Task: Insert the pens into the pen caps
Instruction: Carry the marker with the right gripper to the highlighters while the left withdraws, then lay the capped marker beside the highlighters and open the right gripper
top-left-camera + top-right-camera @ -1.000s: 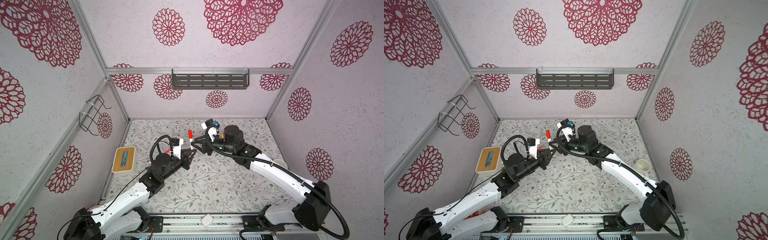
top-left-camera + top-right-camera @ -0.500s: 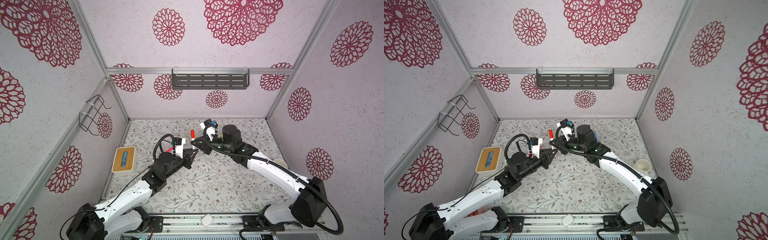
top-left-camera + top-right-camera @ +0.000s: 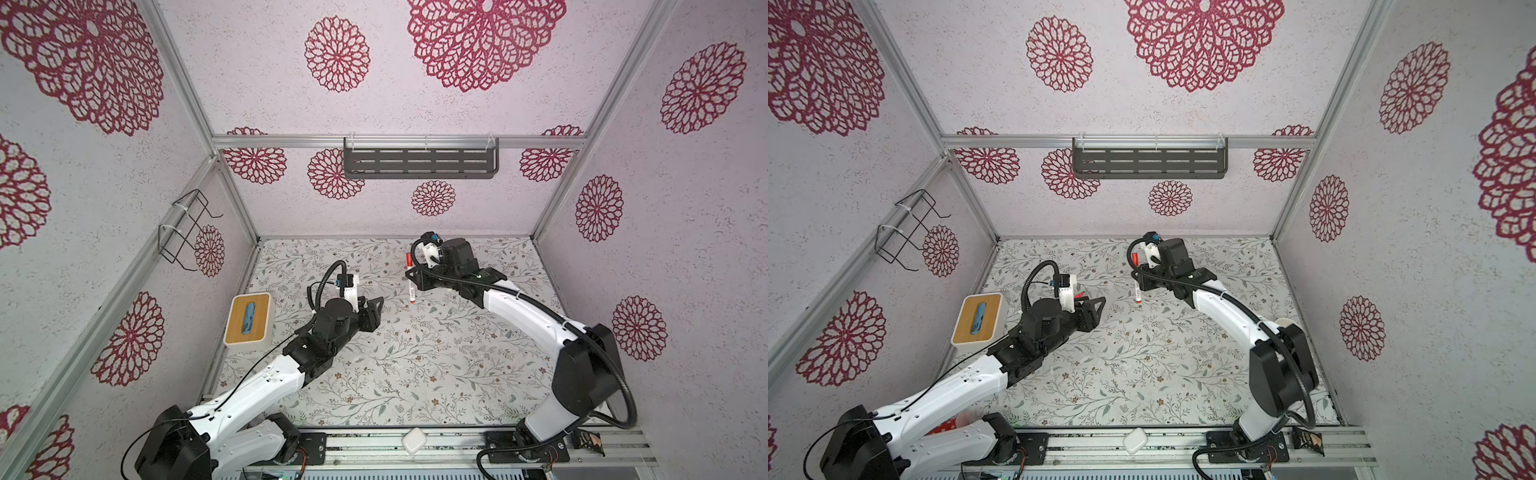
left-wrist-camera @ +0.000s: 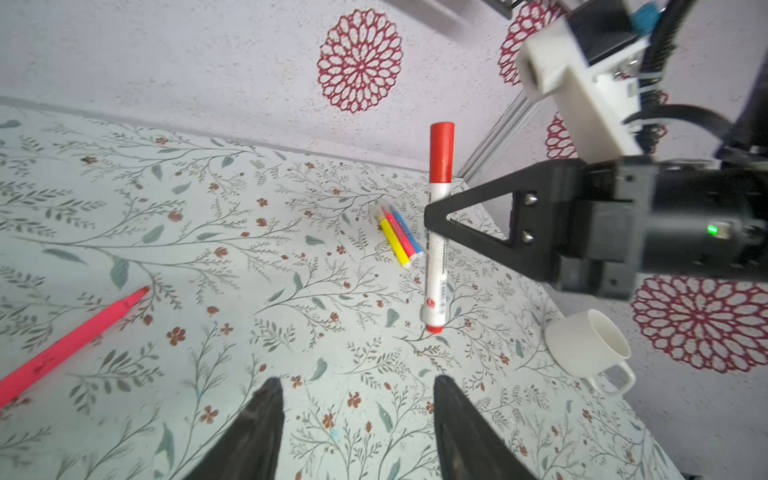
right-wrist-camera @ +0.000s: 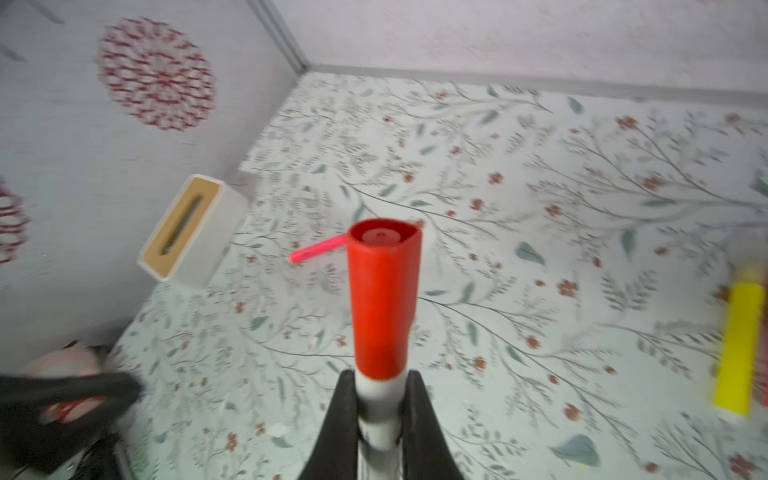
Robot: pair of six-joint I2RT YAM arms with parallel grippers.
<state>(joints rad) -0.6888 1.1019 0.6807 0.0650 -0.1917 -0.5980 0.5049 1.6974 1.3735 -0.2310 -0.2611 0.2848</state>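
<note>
Next, my right gripper lets go of the white marker pen on the mat (image 3: 440, 277) (image 5: 689, 345) beside the yellow pen.
My right gripper (image 5: 380, 386) is shut on a white marker pen (image 4: 436, 266) and holds it upright, its lower end well above the mat. A red pen cap (image 5: 382, 291) sits on the pen's upper end. Both top views show this pen (image 3: 411, 291) (image 3: 1137, 293) at the middle back of the mat. My left gripper (image 4: 357, 399) is open and empty, apart from the pen, on its left (image 3: 374, 311). A pink pen (image 4: 75, 340) lies on the mat near my left gripper. Yellow, red and blue pens (image 4: 397, 237) lie together beyond the held one.
A wood-topped white box (image 3: 248, 318) stands at the mat's left edge. A white cup (image 4: 586, 345) stands upright at the right. A dark shelf (image 3: 419, 162) hangs on the back wall, a wire rack (image 3: 187, 228) on the left wall.
My right gripper closed on the upright pen. My left gripper then opened, let go and stayed almost in place, while my right gripper carried the pen away to the right.
</note>
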